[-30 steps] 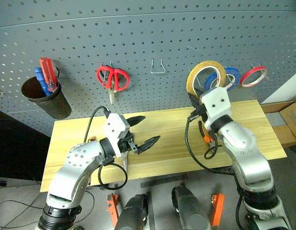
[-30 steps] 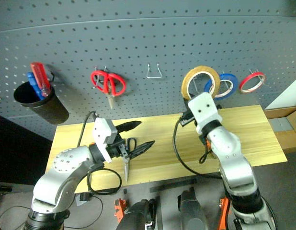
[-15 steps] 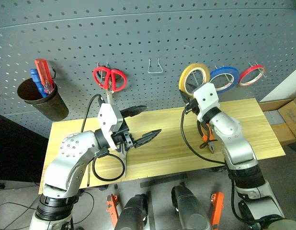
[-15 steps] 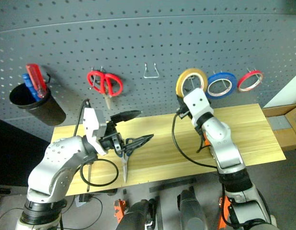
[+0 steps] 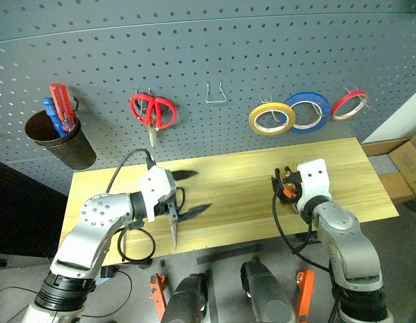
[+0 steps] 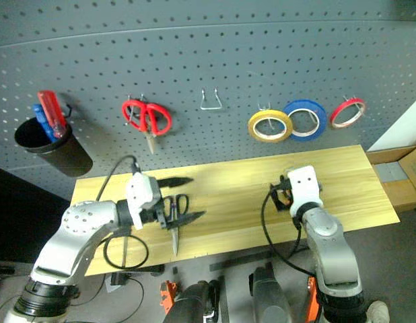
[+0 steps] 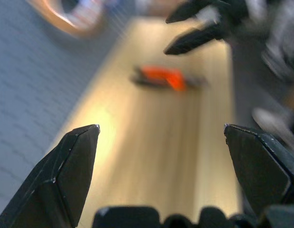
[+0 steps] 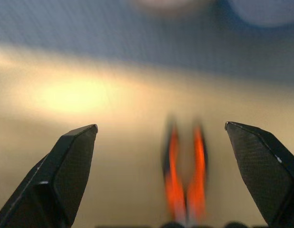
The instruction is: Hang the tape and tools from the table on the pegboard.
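I should close my right gripper across both handles (image 5: 287,190) (image 8: 186,190) near the metal head of the orange-and-black pliers and squeeze them from the outer sides.
The yellow tape (image 5: 270,118) hangs on a hook of the grey pegboard (image 5: 262,54), left of the blue ring. My right gripper (image 5: 283,187) is open and low over the wooden table (image 5: 228,168). The orange-and-black pliers (image 8: 185,180) lie right in front of it, between its spread fingers (image 8: 71,161). The dark-blue-handled scissors (image 6: 174,232) lie on the table's left part, blades toward the front edge. My left gripper (image 5: 202,190) hovers open well above the table, holding nothing. The left wrist view looks along the table to the pliers (image 7: 161,78).
On the pegboard hang red scissors (image 5: 154,111), an empty wire hook (image 5: 215,94), a blue tape ring (image 5: 307,111) and a red tape ring (image 5: 349,104). A dark cup (image 5: 60,138) with red and blue screwdrivers hangs at far left. A cardboard box (image 5: 406,158) stands right of the table.
My right gripper opened and let go of the yellow tape, which now hangs on its hook. The right arm then came down toward the pliers. The left gripper sank a little.
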Motion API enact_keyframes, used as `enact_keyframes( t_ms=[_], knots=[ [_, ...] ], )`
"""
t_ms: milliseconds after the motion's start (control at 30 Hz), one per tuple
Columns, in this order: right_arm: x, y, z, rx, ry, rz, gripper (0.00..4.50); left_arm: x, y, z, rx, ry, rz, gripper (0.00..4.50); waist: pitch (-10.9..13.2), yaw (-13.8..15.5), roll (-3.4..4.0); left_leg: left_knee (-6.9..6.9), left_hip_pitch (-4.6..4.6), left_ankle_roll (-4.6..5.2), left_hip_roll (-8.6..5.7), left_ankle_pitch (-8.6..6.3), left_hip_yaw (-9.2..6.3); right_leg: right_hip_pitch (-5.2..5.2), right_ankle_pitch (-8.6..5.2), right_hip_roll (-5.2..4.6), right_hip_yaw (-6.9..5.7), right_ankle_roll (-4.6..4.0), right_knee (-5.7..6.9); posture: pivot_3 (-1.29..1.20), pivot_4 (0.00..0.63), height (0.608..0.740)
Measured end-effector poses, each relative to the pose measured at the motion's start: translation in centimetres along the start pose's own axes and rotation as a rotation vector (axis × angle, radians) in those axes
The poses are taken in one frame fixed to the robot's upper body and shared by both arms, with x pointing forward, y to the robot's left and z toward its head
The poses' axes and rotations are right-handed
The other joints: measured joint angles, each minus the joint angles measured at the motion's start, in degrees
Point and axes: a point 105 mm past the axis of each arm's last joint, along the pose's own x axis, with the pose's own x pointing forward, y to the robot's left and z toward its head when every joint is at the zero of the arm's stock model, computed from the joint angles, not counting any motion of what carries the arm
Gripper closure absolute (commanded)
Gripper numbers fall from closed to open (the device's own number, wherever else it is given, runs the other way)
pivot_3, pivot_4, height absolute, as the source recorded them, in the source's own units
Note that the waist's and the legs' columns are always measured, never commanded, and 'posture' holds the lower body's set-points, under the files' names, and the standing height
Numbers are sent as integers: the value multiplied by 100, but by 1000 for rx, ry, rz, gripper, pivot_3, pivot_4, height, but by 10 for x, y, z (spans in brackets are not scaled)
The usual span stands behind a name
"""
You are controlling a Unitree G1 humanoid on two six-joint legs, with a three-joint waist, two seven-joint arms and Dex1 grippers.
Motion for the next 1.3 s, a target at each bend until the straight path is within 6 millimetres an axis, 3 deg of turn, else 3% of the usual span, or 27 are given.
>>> enact_keyframes(
  t_ms=[167, 400, 667, 1000, 1100, 1233, 1300],
  knots=[
    [25, -4, -4, 26, 105, 47, 28, 4, -1, 5, 42, -17, -34, 0, -3, -9, 0, 0, 3, -4, 6, 2, 2, -4, 1, 1, -9, 0, 10, -202, 258, 740],
    [53, -23, -31, 14, 212, 1, 28, 6, -6, 3, 44, -9, -59, 0, -4, -31, 1, -3, -4, -3, 6, 1, 15, -9, 1, -1, -3, 0, 0, -191, 252, 740],
    [74, -30, -24, 4, 205, -9, 28, 7, -8, 0, 51, -8, -64, 0, -6, -41, -1, 4, -1, -3, 10, 2, 20, -10, 1, 1, -3, 0, 13, -187, 246, 740],
    [84, -32, -26, 74, 286, 36, 28, 8, -9, -7, 52, -7, -55, 0, -51, -43, -4, 5, -1, -3, 12, 2, 20, -9, 1, 1, -5, 0, 13, -188, 240, 740],
    [85, -36, -30, 108, 305, 33, 612, 8, -10, -10, 53, -7, -53, 0, -98, -39, -8, 6, -1, -3, 12, 2, 20, -6, 1, 1, -6, 0, 12, -187, 240, 740],
    [84, -38, -33, 129, 326, 35, 1955, 8, -10, -12, 45, -1, -51, 0, -132, -37, -8, 6, 1, -3, 12, 2, 20, -4, 1, 1, -4, 0, 13, -187, 240, 740],
    [84, -37, -33, 131, 328, 40, 2148, 8, -10, -13, 44, -1, -50, 0, -139, -40, -8, 7, 3, -3, 12, 2, 21, -4, 1, 1, -3, 0, 16, -187, 236, 740]
  ],
)
